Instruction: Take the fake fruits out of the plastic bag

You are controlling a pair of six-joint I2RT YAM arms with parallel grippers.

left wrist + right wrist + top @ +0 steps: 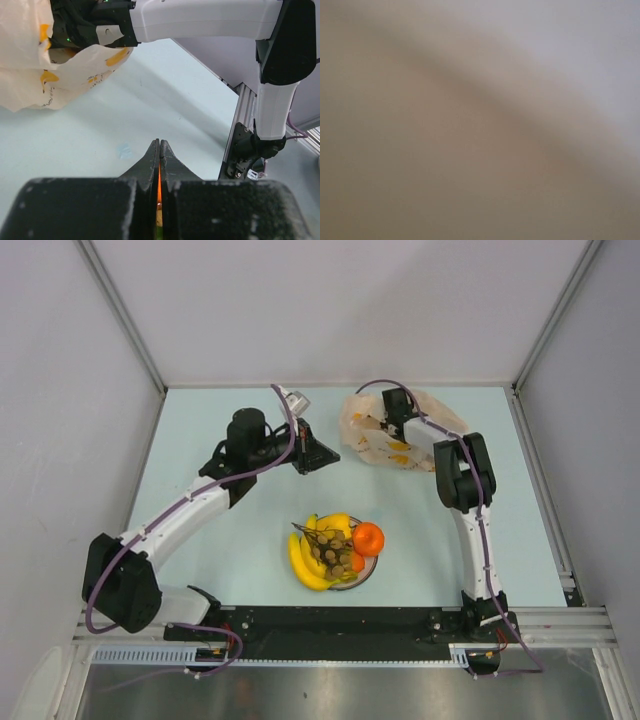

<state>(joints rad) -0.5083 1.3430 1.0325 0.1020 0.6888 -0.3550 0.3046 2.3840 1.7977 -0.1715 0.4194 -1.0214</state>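
Note:
Next, my left gripper opens, grabs the bag's loose side [350, 428] and holds it while the fruit comes out, because the plastic bag is bunching around my right gripper.
The pale-orange plastic bag [372, 444] lies crumpled at the back of the table, also at the upper left of the left wrist view [30, 85]. My right gripper [398, 422] is pushed into the bag; its fingers are hidden, and the right wrist view is only a beige blur. My left gripper [335, 454] is shut and empty just left of the bag, high over the table, also in its own view [160, 144]. A yellow banana bunch [303, 562], an orange [368, 538], a brownish grape bunch [333, 548] and a yellow pepper-like piece [339, 524] sit on the white plate [366, 575].
The right arm [210, 17] spans the top of the left wrist view above the table. Grey walls close the table on three sides. A metal rail [350, 625] with both arm bases runs along the near edge.

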